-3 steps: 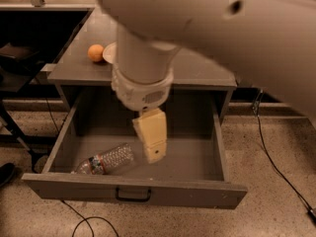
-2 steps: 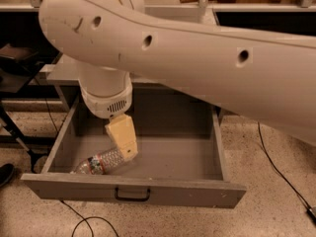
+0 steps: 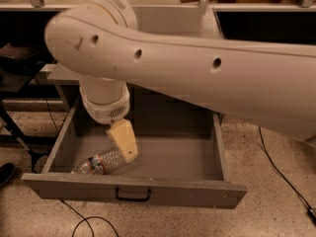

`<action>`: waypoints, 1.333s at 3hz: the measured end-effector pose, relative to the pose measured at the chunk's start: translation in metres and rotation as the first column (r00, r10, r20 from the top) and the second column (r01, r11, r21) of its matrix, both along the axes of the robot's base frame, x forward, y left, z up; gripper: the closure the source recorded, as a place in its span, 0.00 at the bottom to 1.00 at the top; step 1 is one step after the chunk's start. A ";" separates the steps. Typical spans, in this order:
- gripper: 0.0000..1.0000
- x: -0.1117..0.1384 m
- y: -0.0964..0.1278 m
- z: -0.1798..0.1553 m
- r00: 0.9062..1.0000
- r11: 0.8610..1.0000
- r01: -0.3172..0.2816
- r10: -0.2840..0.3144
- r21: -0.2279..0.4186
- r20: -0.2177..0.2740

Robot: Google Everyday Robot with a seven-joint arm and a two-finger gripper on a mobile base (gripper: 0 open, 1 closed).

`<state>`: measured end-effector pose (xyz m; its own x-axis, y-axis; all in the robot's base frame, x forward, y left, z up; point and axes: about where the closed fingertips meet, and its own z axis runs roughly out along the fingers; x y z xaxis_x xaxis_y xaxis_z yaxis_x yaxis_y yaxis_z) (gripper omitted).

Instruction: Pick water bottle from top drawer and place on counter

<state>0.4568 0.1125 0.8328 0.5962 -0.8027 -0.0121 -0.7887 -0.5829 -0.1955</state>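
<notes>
The water bottle has a clear end (image 3: 124, 153) away from its red-and-dark label, and my gripper should close on that end.
The top drawer (image 3: 197, 154) is pulled open, with its black handle (image 3: 132, 195) at the middle of the front panel. The water bottle (image 3: 101, 163) lies on its side in the drawer's front left corner, clear and crinkled, with a red-and-dark label. My gripper (image 3: 126, 149) hangs from the big white arm (image 3: 197, 73) inside the drawer, its cream tip at the bottle's right end, touching or just above it. The counter (image 3: 60, 74) shows as a grey strip at the left and behind the arm; the arm hides the rest.
The drawer walls (image 3: 59, 137) close in on the bottle from the left and front. A black stand (image 3: 15, 132) and a cable are on the terrazzo floor at the left. Another cable (image 3: 276, 167) runs over the floor at the right.
The arm has swung left and lower in the drawer, bringing the gripper from the drawer's middle down to the bottle's right end. The bottle has not moved. The arm now covers part of the counter top.
</notes>
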 end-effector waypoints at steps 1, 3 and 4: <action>0.00 0.021 0.001 -0.045 0.999 0.999 -0.037 0.037 0.017 -0.020; 0.00 0.061 0.011 -0.146 0.997 0.999 -0.040 0.041 0.022 -0.065; 0.00 0.068 0.020 -0.185 0.994 0.998 -0.061 0.062 0.023 -0.086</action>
<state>0.5244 0.1321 0.6482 0.6404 -0.7637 -0.0816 -0.7660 -0.6274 -0.1398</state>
